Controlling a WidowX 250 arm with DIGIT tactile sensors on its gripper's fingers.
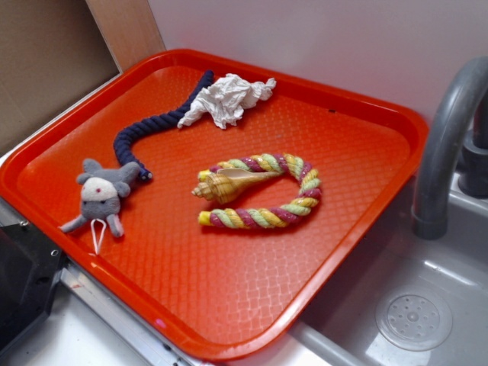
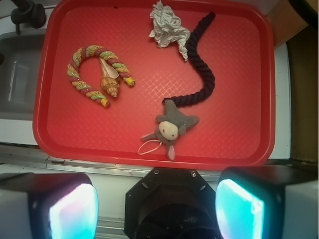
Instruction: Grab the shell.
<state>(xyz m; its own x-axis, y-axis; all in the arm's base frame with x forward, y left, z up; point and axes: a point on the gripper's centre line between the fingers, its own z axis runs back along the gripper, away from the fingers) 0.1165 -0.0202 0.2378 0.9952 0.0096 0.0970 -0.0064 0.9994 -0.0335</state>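
The robot's gripper should close on the wide spiral end [image 1: 216,186] [image 2: 110,85] of the shell, away from the shell's narrow tip inside the curved rope.
The shell [image 1: 229,183] is a tan-and-cream spiral conch lying on the red tray [image 1: 229,305], inside the curve of a yellow-green-red twisted rope [image 1: 286,191]. In the wrist view the shell [image 2: 108,79] lies at the upper left, far from my gripper [image 2: 157,209]. My gripper is high above the tray's near edge, its two fingers [image 2: 70,209] wide apart with nothing between them. The gripper does not show in the exterior view.
A grey stuffed mouse [image 1: 103,194] lies beside a dark blue rope on the tray's left side. A white wrinkly cloth wad [image 1: 229,99] lies at the back. A sink [image 1: 412,313] with a grey tap [image 1: 446,145] is to the right.
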